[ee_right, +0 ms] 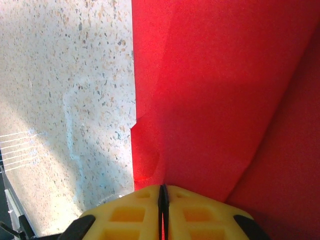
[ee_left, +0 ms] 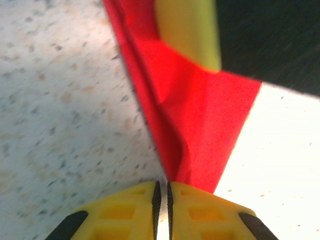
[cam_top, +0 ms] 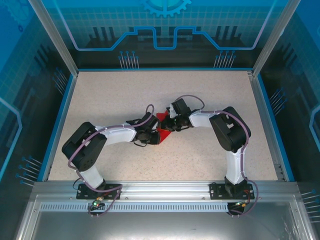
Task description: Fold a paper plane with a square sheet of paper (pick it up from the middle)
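Observation:
Next, my left gripper opens and takes the tip's middle [ee_left: 197,176] before my right gripper presses the paper's fold, because it is at the edge of the paper's bent-up tip.
The square sheet of paper [cam_top: 162,131] is bright red, creased and folded, and lies at the table's middle between both grippers. My left gripper [cam_top: 151,136] is at its near-left edge. In the left wrist view the paper [ee_left: 200,115] rises as a creased strip from the left gripper [ee_left: 162,184], whose yellow jaws stand a narrow slit apart with bright table showing through. A yellow finger [ee_left: 190,30] of the right gripper is at the sheet's middle, with paper reaching beyond it. My right gripper [cam_top: 172,125] is shut on the paper [ee_right: 210,90]. Red shows between the pads of the right gripper [ee_right: 162,187].
The speckled table [cam_top: 115,95] has a blue rim [cam_top: 59,120] and metal frame posts [cam_top: 52,35] at its far corners. Both arms bend inward from their bases on the near rail [cam_top: 160,190]. Bare tabletop lies to the left, right and far side.

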Robot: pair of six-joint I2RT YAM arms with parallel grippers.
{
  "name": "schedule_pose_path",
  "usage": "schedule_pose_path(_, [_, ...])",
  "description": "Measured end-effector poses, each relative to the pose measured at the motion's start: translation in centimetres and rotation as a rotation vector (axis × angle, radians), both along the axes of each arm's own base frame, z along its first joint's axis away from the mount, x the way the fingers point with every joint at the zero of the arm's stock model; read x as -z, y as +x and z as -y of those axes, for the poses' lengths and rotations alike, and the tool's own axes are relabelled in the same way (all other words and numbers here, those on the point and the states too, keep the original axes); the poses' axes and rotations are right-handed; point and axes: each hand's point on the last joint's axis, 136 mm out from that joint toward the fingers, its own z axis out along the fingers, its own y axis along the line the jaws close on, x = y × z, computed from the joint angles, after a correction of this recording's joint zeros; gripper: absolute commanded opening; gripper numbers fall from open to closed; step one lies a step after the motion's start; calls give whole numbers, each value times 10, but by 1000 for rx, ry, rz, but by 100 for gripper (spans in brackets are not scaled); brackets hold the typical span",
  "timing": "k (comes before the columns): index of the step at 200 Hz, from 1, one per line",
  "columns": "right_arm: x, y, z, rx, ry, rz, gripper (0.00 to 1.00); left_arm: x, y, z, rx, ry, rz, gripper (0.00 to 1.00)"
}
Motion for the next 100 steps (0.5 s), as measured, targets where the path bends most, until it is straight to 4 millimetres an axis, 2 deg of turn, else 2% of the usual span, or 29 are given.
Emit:
schedule_pose_path(46, [-1,2,-1,-1,14,6,11,-7,-10,-15,-14,64,-31,31])
schedule_pose_path(75, [-1,4,-2,1,42,-2,10,-27,-5,-8,-24,22,10,31])
schedule_pose_path(100, [-2,4,-2,1,55,-3,10,-37,3,4,-17,-37,43,26])
